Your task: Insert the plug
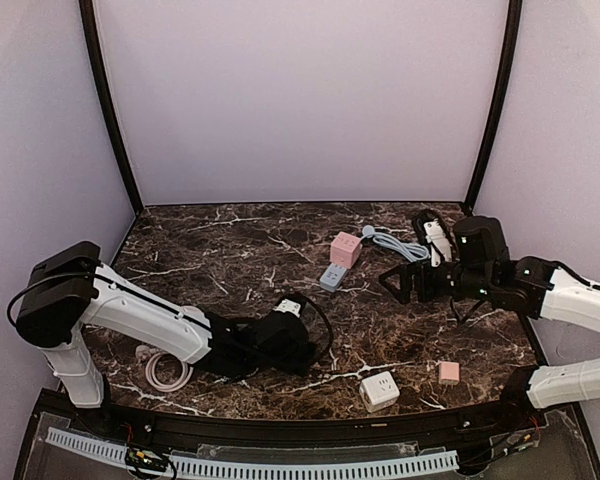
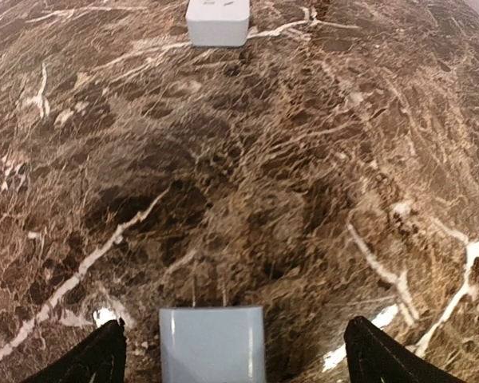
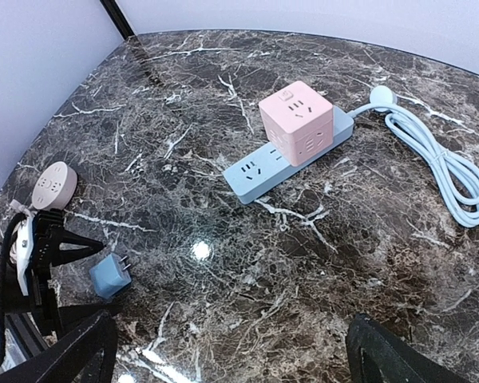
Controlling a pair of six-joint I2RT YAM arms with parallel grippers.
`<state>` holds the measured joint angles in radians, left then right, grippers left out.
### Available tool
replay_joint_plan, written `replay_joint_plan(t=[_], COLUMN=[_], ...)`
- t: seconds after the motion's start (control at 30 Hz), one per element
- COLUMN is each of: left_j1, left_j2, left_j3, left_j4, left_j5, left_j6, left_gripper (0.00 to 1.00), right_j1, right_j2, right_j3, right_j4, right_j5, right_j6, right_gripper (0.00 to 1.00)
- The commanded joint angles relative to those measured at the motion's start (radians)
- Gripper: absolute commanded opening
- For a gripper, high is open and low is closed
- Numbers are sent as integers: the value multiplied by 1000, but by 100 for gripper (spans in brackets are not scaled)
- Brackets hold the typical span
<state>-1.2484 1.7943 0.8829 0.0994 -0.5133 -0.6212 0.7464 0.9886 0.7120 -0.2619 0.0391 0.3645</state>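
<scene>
I see my left gripper lying low and flat behind the plug, its fingers in line with where the prongs point, so next I tilt it down and grip the plug's body [image 3: 109, 277] from above.
A small blue plug [image 2: 211, 345] lies on the marble between the fingers of my left gripper [image 2: 238, 357], its two prongs pointing away. The jaws stand wide apart, with a gap on each side of the plug. The right wrist view shows the same plug [image 3: 110, 277] beside the left gripper [image 3: 60, 275]. A blue power strip [image 3: 281, 157] with a pink cube socket [image 3: 296, 120] on it lies at the back middle [image 1: 332, 275]. My right gripper [image 1: 392, 283] is open and empty, hovering near the strip's front end [image 3: 231, 359].
A light blue cable [image 3: 439, 163] coils to the right of the strip. A white cube socket [image 1: 379, 390] and a small pink block [image 1: 448, 372] sit near the front edge. A white coiled cable [image 1: 165, 370] lies at the front left. A round pink power strip [image 3: 54, 185] rests near the left arm.
</scene>
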Motion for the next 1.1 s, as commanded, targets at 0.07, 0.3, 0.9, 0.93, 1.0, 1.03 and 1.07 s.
replay_joint_plan(t=[0.07, 0.3, 0.9, 0.93, 1.0, 1.03, 1.07], left_j1=[-2, 32, 99, 101, 110, 116, 126], left_j2=[20, 93, 142, 142, 149, 152, 163], left_j3=[195, 341, 529, 536, 554, 564, 568], left_j4=[-246, -397, -742, -756, -794, -811, -818], left_j5=[8, 31, 264, 268, 275, 281, 293], left_j6=[106, 132, 102, 104, 106, 108, 113], left_gripper=[98, 96, 77, 77, 77, 77, 77], right_j1=[6, 6, 7, 7, 7, 7, 7], right_j2=[-30, -39, -52, -53, -59, -63, -68], right_j3=[-14, -17, -46, -46, -50, -53, -57], right_j4=[19, 19, 52, 53, 57, 61, 65], right_j5=[1, 5, -4, -6, -10, -12, -14], right_j6=[4, 0, -17, -18, -19, -19, -19], right_gripper=[99, 99, 98, 99, 99, 99, 99])
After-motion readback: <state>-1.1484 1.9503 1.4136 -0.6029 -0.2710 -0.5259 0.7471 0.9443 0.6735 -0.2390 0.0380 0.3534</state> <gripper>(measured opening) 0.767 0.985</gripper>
